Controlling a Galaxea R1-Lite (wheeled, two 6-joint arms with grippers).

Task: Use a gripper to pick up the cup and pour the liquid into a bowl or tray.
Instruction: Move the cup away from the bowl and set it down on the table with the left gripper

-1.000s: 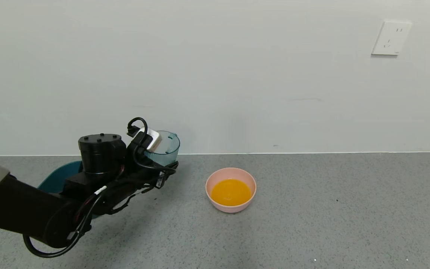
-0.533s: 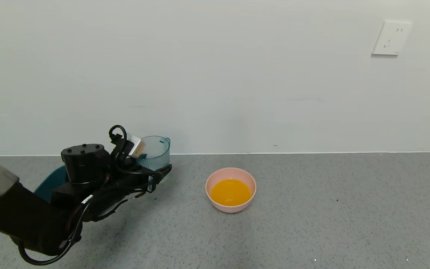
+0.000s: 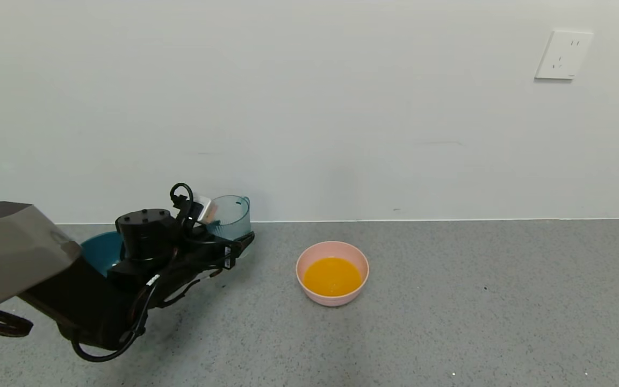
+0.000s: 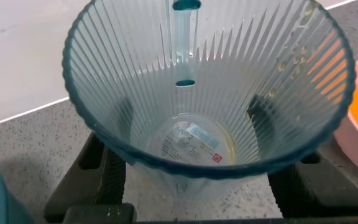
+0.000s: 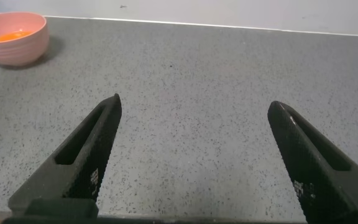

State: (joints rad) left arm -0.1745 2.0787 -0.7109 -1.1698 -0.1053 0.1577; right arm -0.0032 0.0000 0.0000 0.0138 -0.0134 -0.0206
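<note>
I need to let go of the pale teal cup with my left gripper on the grey table (image 3: 257, 270) just beside the pale pink bowl. The cup is still low over the table.
My left gripper (image 3: 232, 240) is shut on the pale teal cup (image 3: 229, 216) and holds it upright, low over the table at the left, near the wall. In the left wrist view the cup (image 4: 204, 93) is empty apart from a thin yellowish film at its bottom, and a black finger stands on each side of it. The pale pink bowl (image 3: 332, 245) sits to the right of the cup and holds the orange liquid (image 3: 332, 276). The bowl's edge (image 4: 353, 146) shows beside the cup. My right gripper (image 5: 194, 109) is open and empty over bare table, far from the bowl (image 5: 14, 53).
A dark teal bowl (image 3: 100, 250) lies behind my left arm, by the wall. A white socket (image 3: 562, 55) is on the wall at the upper right. The grey speckled table runs on to the right of the pink bowl.
My left gripper has come down with the cup, swung left and then a little back to the right. The grey arm cover has come further into view at the left. The bowl has not moved.
</note>
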